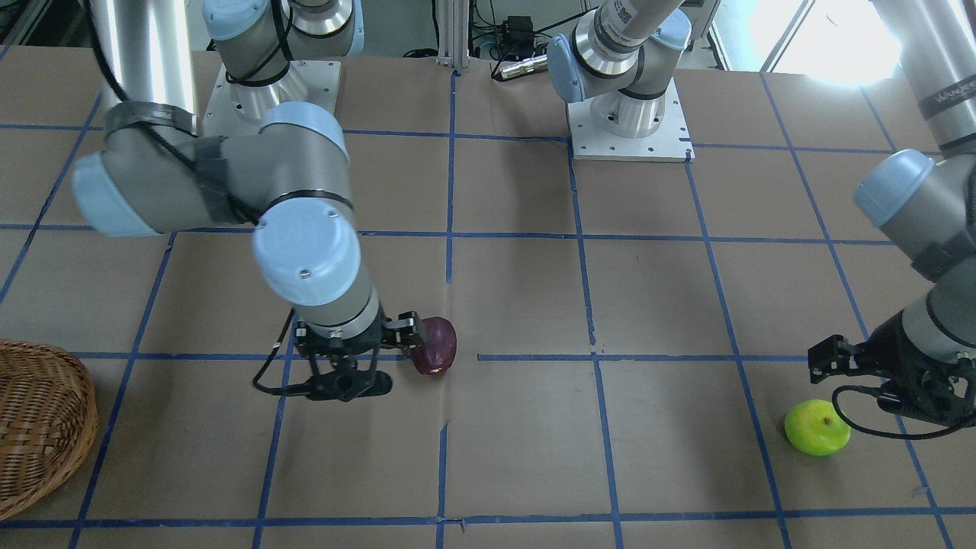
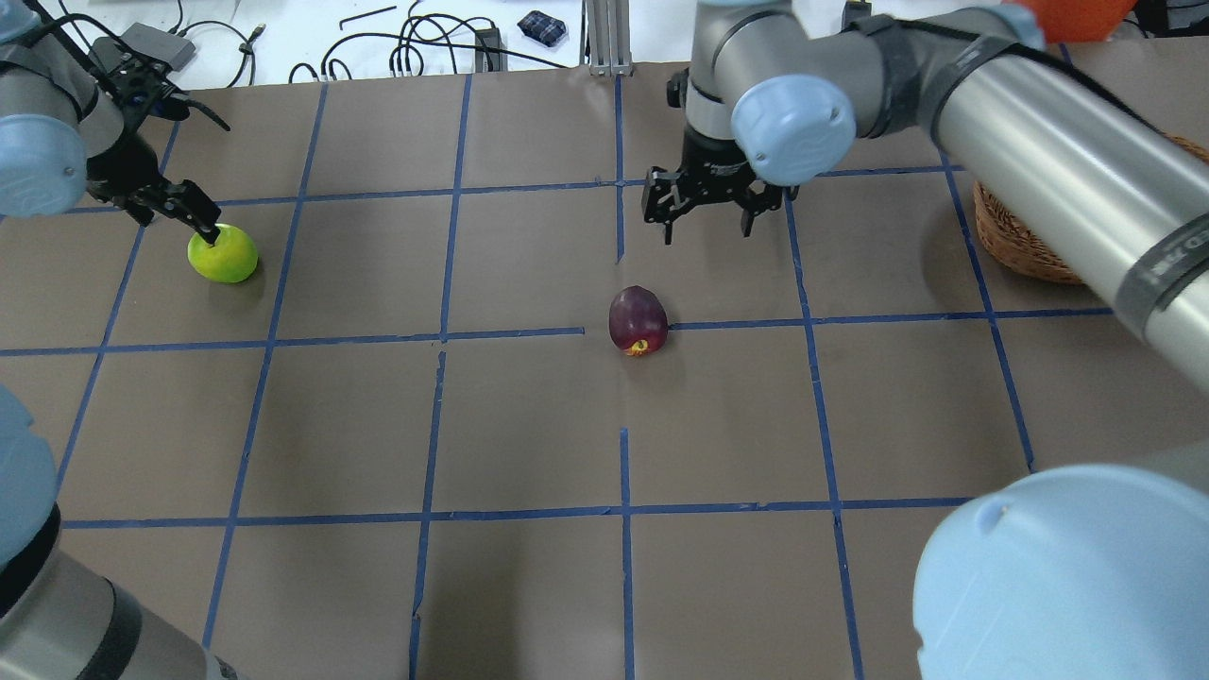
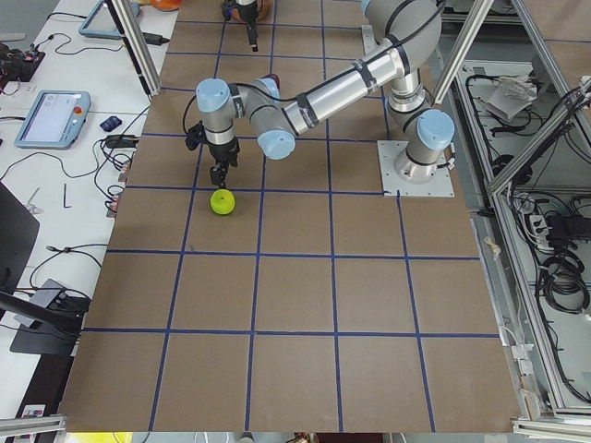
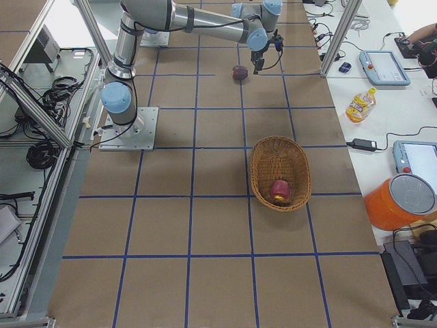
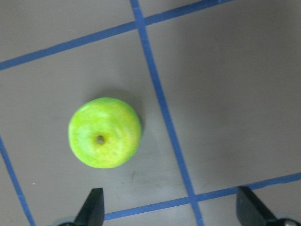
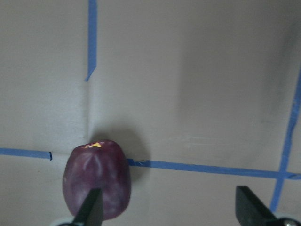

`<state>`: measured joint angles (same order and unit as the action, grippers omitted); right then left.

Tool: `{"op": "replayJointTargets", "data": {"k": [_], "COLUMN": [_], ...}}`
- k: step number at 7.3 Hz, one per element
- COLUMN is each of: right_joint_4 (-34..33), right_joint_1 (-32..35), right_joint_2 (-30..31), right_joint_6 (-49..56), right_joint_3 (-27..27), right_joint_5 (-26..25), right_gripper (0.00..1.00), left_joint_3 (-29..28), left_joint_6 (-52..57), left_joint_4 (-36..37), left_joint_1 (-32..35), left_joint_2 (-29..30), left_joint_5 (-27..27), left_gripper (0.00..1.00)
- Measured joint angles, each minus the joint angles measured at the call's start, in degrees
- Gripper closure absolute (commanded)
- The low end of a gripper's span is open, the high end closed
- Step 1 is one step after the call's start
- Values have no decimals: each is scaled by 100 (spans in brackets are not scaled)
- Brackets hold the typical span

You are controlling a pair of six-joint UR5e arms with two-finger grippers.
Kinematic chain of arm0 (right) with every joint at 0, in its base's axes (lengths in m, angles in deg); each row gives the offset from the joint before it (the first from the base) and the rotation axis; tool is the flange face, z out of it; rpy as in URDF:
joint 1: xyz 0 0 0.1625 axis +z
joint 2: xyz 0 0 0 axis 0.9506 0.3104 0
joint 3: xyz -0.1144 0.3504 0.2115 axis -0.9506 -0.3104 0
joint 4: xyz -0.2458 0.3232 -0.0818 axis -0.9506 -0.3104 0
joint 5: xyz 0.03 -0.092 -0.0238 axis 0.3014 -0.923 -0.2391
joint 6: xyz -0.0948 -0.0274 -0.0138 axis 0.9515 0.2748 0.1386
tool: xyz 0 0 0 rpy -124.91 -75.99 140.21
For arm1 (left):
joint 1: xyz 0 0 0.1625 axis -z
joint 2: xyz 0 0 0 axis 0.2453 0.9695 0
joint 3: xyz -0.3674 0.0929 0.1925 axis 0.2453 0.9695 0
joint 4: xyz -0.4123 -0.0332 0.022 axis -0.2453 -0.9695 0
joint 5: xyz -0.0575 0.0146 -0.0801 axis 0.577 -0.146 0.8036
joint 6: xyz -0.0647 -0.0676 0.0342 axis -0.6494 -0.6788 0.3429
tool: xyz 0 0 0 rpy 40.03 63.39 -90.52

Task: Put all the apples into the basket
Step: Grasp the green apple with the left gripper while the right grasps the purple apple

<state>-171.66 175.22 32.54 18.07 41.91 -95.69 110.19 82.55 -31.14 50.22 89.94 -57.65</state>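
Observation:
My right gripper needs to close around the middle (image 1: pixel 436 347) (image 6: pixel 97 181) of the dark maroon apple, because this apple is still outside the wicker basket.
The dark maroon apple (image 2: pixel 638 319) lies near the table's middle and also shows in the right wrist view (image 6: pixel 97 179). My right gripper (image 2: pixel 706 222) is open and empty. It hovers just beyond the maroon apple, which sits by one finger (image 6: pixel 91 207), not between the two. The lime green apple (image 2: pixel 223 253) lies at the far left. My left gripper (image 2: pixel 194 222) is open and empty above its edge, and in the left wrist view the apple (image 5: pixel 104 133) lies ahead of the fingertips. The red apple (image 4: pixel 278 190) rests inside the wicker basket (image 4: pixel 263 160).
The basket's rim (image 2: pixel 1015 250) sits at the table's right side, partly hidden by my right arm. The table is brown board with a blue tape grid. Cables (image 2: pixel 416 47) lie past the far edge. An orange tub (image 4: pixel 403 201) and a bottle (image 4: pixel 360 104) stand off the table.

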Motion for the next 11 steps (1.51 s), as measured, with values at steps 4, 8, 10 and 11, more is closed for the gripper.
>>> {"op": "replayJointTargets", "data": {"k": [4, 8, 10, 11], "right_joint_4": [-1722, -1938, -2019, -2008], "right_joint_1": [307, 319, 309, 262], "right_joint_2": [-25, -172, -190, -117], "right_joint_6": [-292, -299, -296, -297], "right_joint_3": [1303, 1460, 1440, 1404], "right_joint_5": [568, 786, 728, 715], "right_gripper": [0, 44, 73, 75], "left_joint_3": [-99, -97, -117, -134], "left_joint_6": [133, 359, 408, 415], "left_joint_4": [202, 805, 828, 826], "left_joint_1": [-191, 2, 3, 13], "left_joint_2": [639, 926, 1019, 1034], "left_joint_5": [634, 591, 571, 447], "left_gripper": [0, 0, 71, 100]}}
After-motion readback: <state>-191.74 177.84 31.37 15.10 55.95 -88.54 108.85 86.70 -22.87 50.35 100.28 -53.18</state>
